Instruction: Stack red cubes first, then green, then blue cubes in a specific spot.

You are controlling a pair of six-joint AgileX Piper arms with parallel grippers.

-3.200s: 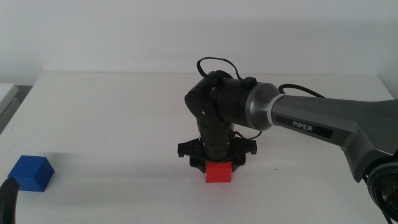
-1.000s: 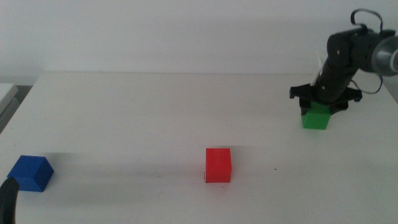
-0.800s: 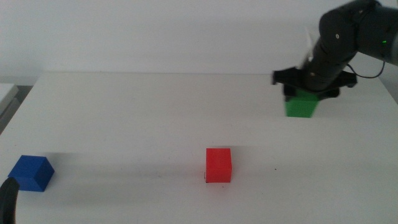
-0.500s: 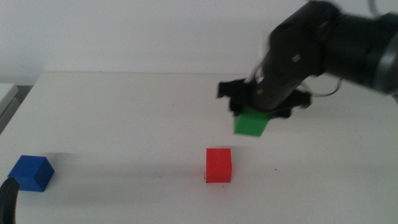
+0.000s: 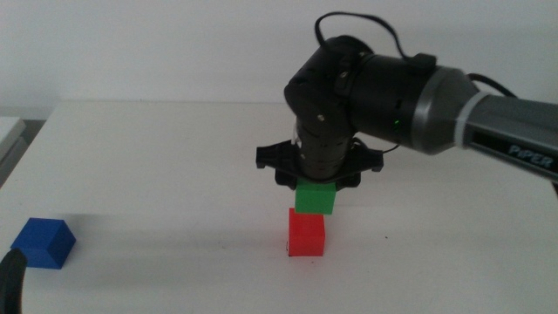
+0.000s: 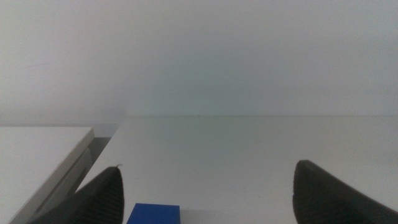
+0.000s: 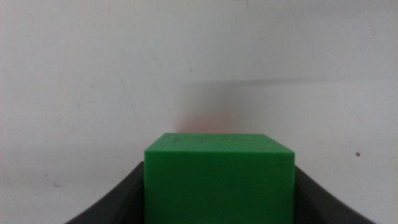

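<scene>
The green cube will go squarely on top of the red cube (image 5: 305, 215), where I need to set it down with my right gripper.
The red cube (image 5: 306, 233) sits on the white table (image 5: 157, 166) near the front middle. My right gripper (image 5: 315, 194) is shut on the green cube (image 5: 315, 197) and holds it directly over the red cube, touching or just above its top. In the right wrist view the green cube (image 7: 218, 177) fills the space between the jaws, and the red cube is hidden under it. The blue cube (image 5: 44, 242) rests at the table's front left. It also shows in the left wrist view (image 6: 153, 214), between the wide-open jaws of my left gripper (image 6: 205, 205), which waits at the front left corner.
A pale grey side surface (image 6: 37, 162) adjoins the table's left edge. The right arm's dark body and silver link (image 5: 436, 100) reach over the table's right half. A white wall stands behind the table.
The right gripper left the red cube, took hold of the green cube at the far right, lifted it, and carried it left over the red cube. The left arm has not moved.
</scene>
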